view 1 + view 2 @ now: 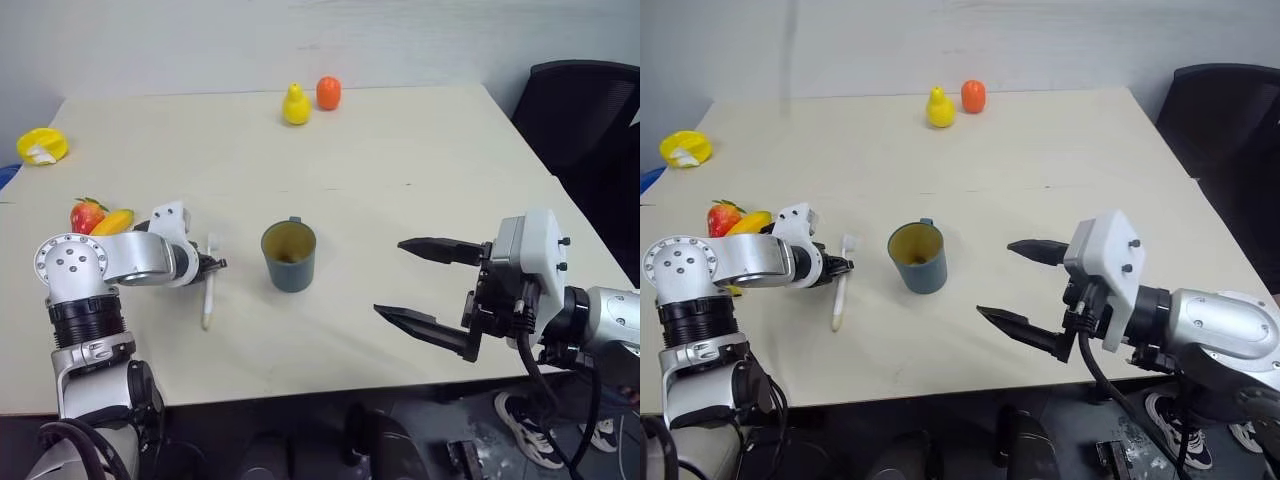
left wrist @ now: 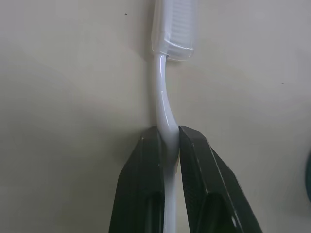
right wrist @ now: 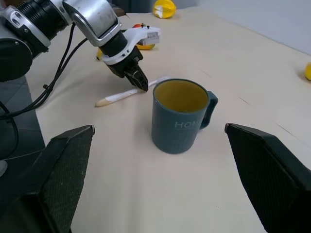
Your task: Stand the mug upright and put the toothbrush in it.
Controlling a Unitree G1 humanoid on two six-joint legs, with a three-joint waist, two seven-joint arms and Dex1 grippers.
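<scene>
Next, I release the white toothbrush from my left gripper, with its bristled head up, in the yellowish inside of the slate-blue mug (image 1: 289, 245).
The dark slate-blue mug (image 1: 289, 257) stands upright in the middle of the table, its yellowish inside facing up and its handle turned to the far side. Left of it the white toothbrush (image 1: 209, 290) lies on the table, its bristled head (image 2: 174, 29) at the far end. My left gripper (image 1: 218, 264) points down and is shut on the toothbrush handle (image 2: 165, 111) just behind the neck. My right gripper (image 1: 388, 277) hovers open to the right of the mug, aimed at it, with nothing between its fingers.
A yellow pear-shaped toy (image 1: 295, 105) and an orange one (image 1: 328, 93) stand at the table's back. A yellow bowl (image 1: 42, 146) sits far left. A red fruit (image 1: 87, 214) and a banana (image 1: 112, 222) lie behind my left arm. A black chair (image 1: 580, 110) stands at the right.
</scene>
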